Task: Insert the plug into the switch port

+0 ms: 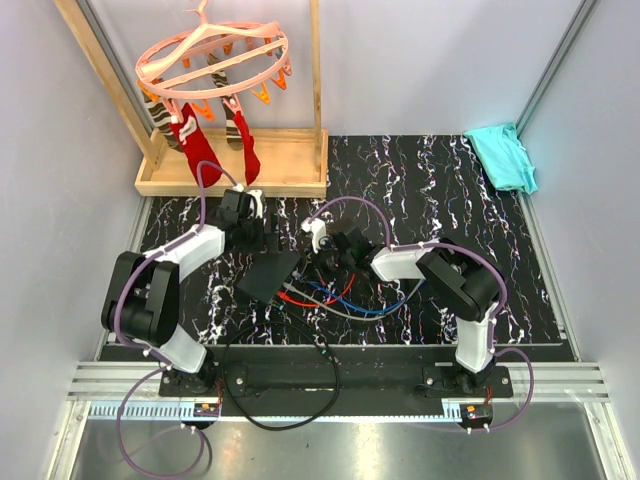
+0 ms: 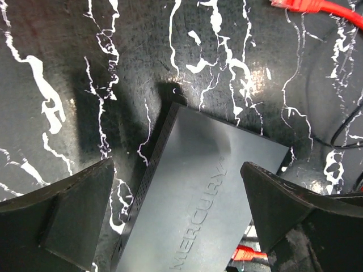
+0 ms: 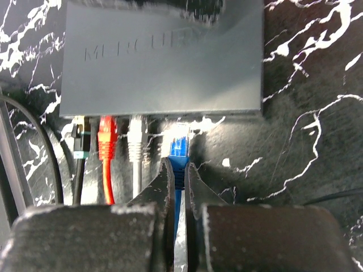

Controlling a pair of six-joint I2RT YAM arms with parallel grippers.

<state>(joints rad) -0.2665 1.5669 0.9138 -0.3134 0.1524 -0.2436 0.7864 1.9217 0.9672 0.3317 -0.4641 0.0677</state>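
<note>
The robot's right gripper needs to release the blue plug in the switch port (image 1: 299, 267) (image 3: 180, 127) beside the white plug.
The switch is a flat matte black box (image 1: 270, 278) with raised lettering on its lid (image 2: 210, 192). Its port edge faces my right wrist camera (image 3: 161, 110). A black-and-green plug (image 3: 79, 141), a red plug (image 3: 106, 136) and a white plug (image 3: 136, 141) sit in ports along that edge. My right gripper (image 3: 178, 164) is shut on the blue plug (image 3: 179, 148), whose tip is at the port edge; whether it is inside cannot be told. My left gripper (image 2: 176, 209) is open, with its fingers (image 2: 74, 215) on either side of the box.
Red, blue and grey cables (image 1: 325, 295) trail from the box to the right. A black cable (image 1: 290, 400) loops over the front beam between the arm bases. A wooden rack (image 1: 230, 175) with hanging socks stands back left. A teal cloth (image 1: 503, 155) lies back right.
</note>
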